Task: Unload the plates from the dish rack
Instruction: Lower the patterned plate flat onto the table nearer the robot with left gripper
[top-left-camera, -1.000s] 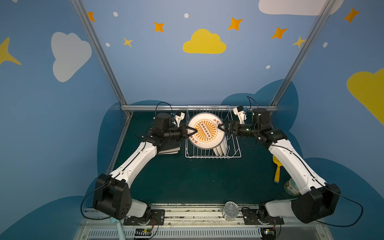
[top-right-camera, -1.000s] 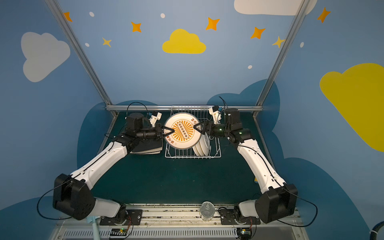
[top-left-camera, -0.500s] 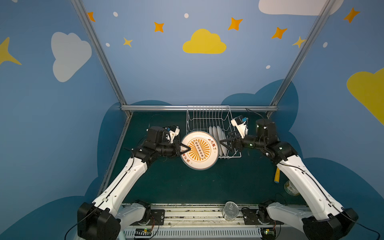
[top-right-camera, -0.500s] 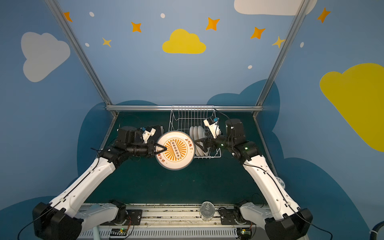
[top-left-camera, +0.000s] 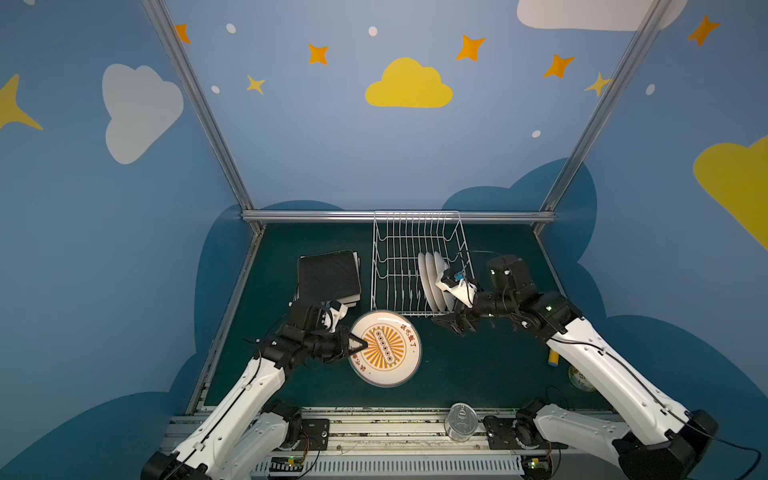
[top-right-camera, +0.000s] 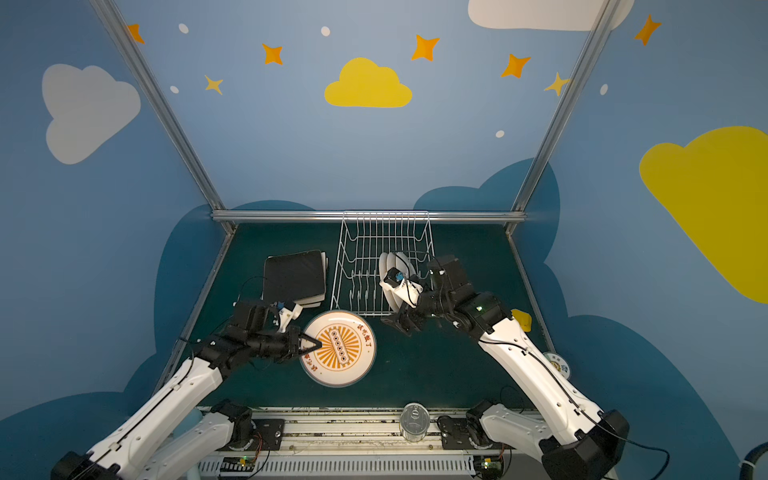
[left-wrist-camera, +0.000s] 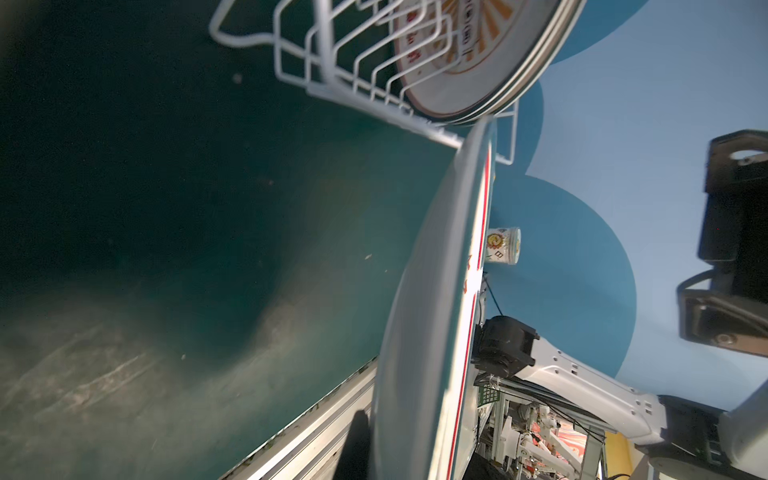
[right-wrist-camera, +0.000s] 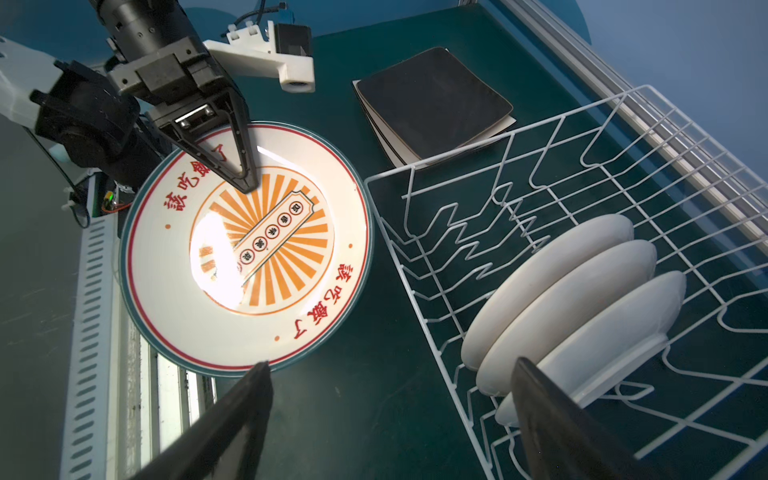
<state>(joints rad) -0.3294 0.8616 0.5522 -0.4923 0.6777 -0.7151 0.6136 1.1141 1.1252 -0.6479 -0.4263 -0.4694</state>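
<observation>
My left gripper will set the round white plate, now low over the table, down on the table (top-left-camera: 388, 353) between the dish rack and the front rail.
My left gripper (top-left-camera: 359, 344) (top-right-camera: 313, 345) is shut on the left rim of a round white plate (top-left-camera: 386, 349) (top-right-camera: 338, 349) (right-wrist-camera: 249, 266) printed with an orange sunburst. The plate is face up, low over the table, just in front of the dish rack (top-left-camera: 399, 249) (top-right-camera: 365, 249) (right-wrist-camera: 540, 166). Three round white plates (top-left-camera: 432, 282) (top-right-camera: 390, 270) (right-wrist-camera: 573, 299) stand on edge in the rack's near right part. My right gripper (top-left-camera: 451, 326) (top-right-camera: 401, 326) (right-wrist-camera: 390, 374) is open and holds nothing, off the rack's front right corner. In the left wrist view the held plate (left-wrist-camera: 432, 311) is edge-on.
A black notebook tops a small stack of books left of the rack. A clear jar (top-left-camera: 459, 422) (top-right-camera: 412, 422) stands on the front rail. A yellow tool (top-left-camera: 555, 359) and a printed cup (top-left-camera: 582, 378) (left-wrist-camera: 503, 245) sit at the right edge.
The left gripper has carried the sunburst plate from above the rack, forward and down to the front of the table. The right gripper has drawn back from the plate to the rack's front right corner.
</observation>
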